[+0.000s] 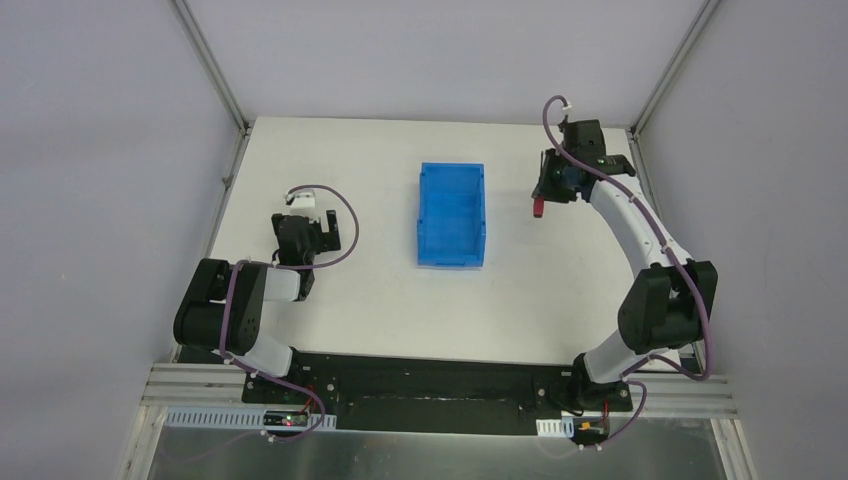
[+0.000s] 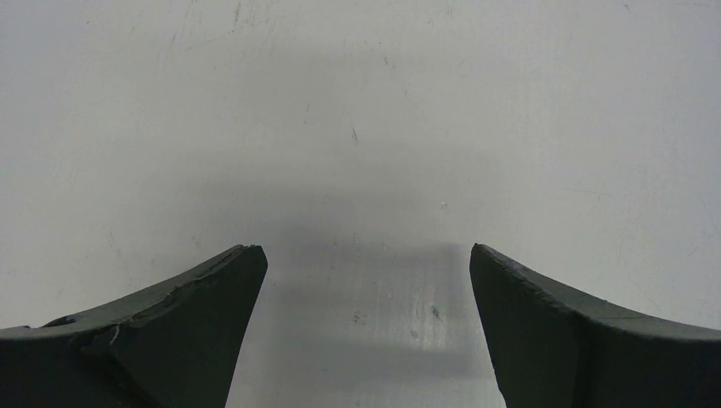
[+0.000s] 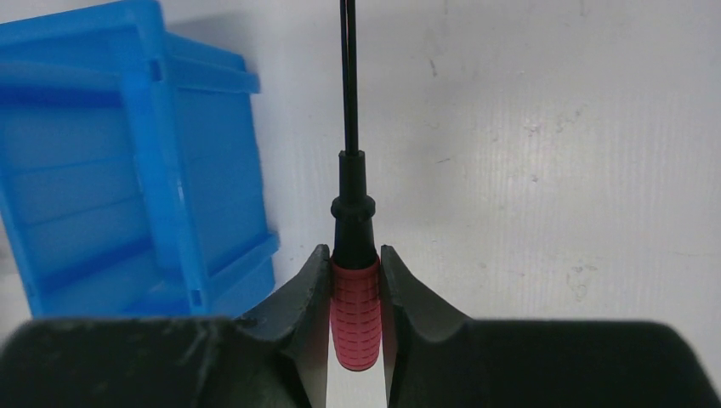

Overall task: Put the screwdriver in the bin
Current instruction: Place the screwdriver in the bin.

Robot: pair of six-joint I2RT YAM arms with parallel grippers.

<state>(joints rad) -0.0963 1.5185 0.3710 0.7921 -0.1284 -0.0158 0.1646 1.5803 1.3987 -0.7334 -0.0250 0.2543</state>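
My right gripper should release the screwdriver on the middle of the blue bin's bottom [image 1: 445, 218], with its handle toward the near side of the bin.
My right gripper [image 3: 354, 255] is shut on the screwdriver [image 3: 354, 314], its fingers clamping the red ribbed handle while the thin black shaft points away up the wrist view. In the top view the right gripper [image 1: 545, 196] holds the screwdriver [image 1: 537, 208] above the table, to the right of the bin. The bright blue bin [image 1: 451, 214] sits at the table's middle; it shows at the left of the right wrist view [image 3: 110, 170], apart from the screwdriver. My left gripper [image 1: 303, 228] is open and empty, low over bare table [image 2: 366, 255].
The white table [image 1: 400, 300] is bordered by aluminium frame rails at the back corners and grey walls on both sides. A white connector and cable [image 1: 305, 197] sit on the left wrist. The black base plate [image 1: 420, 385] runs along the near edge.
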